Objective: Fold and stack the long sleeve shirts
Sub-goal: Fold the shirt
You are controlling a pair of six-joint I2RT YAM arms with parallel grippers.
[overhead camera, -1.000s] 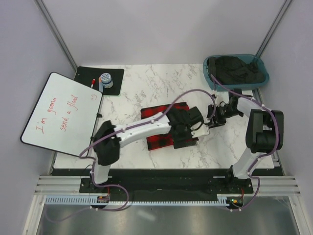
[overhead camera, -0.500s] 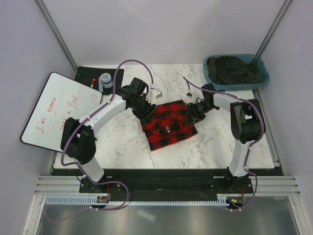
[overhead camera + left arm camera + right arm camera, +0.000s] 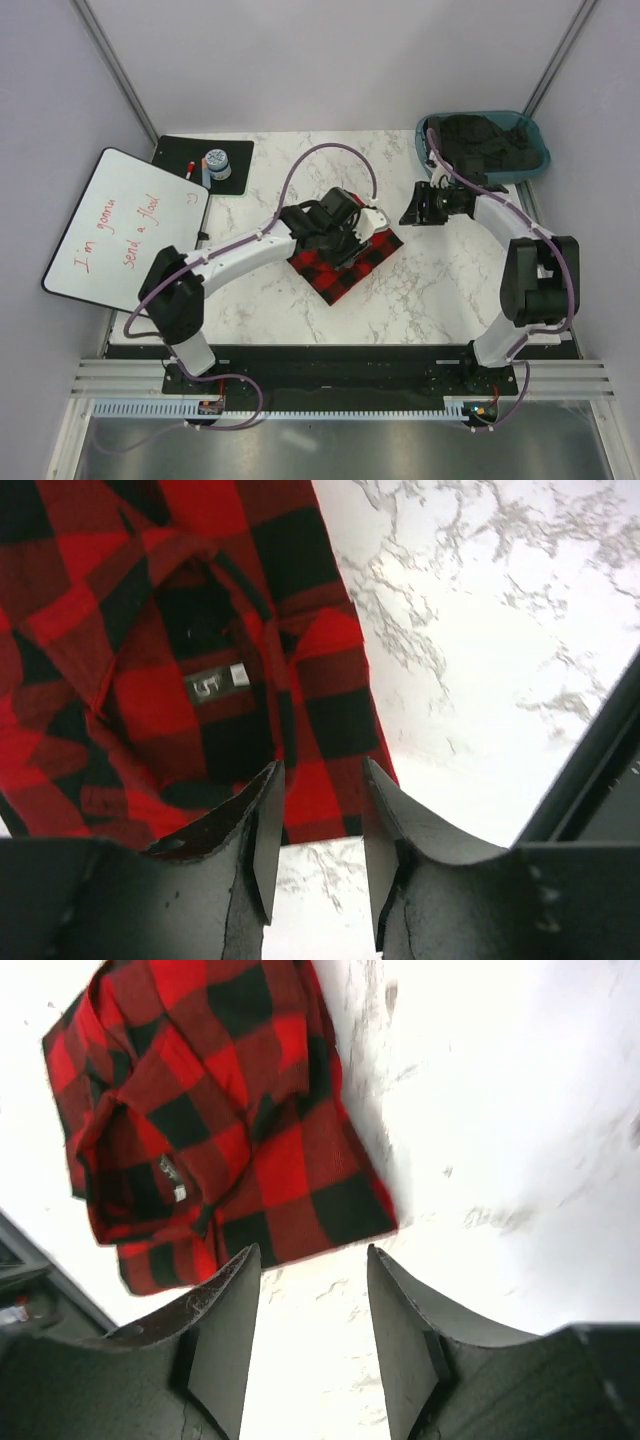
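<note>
The near edge of the shirt (image 3: 393, 250) (image 3: 328, 1244) is beside its closest corner with the black check. My right gripper will go there next and grab it.
One long sleeve shirt (image 3: 345, 268), a red-and-black check flannel, lies folded as a small diamond mid-table. Its collar and white neck label (image 3: 218, 684) face up. My left gripper (image 3: 350, 235) hovers over the shirt's upper part. In the left wrist view its fingers stand apart above the shirt's edge (image 3: 320, 770) with nothing between them. My right gripper (image 3: 409, 213) is off the shirt's right corner, over bare marble. It is open and empty (image 3: 311, 1252), and the shirt (image 3: 215, 1120) lies just beyond its fingertips.
A teal bin (image 3: 530, 130) holding dark clothes stands at the back right. A whiteboard (image 3: 125, 230) leans at the left. Behind it lies a black mat (image 3: 180, 150) with a marker and a small jar (image 3: 217, 164). Grey walls close in both sides.
The shirt is now a smaller, turned bundle. My left gripper moved from the shirt's upper-left edge to above its middle. My right gripper came off the shirt's right edge and drew back rightward.
</note>
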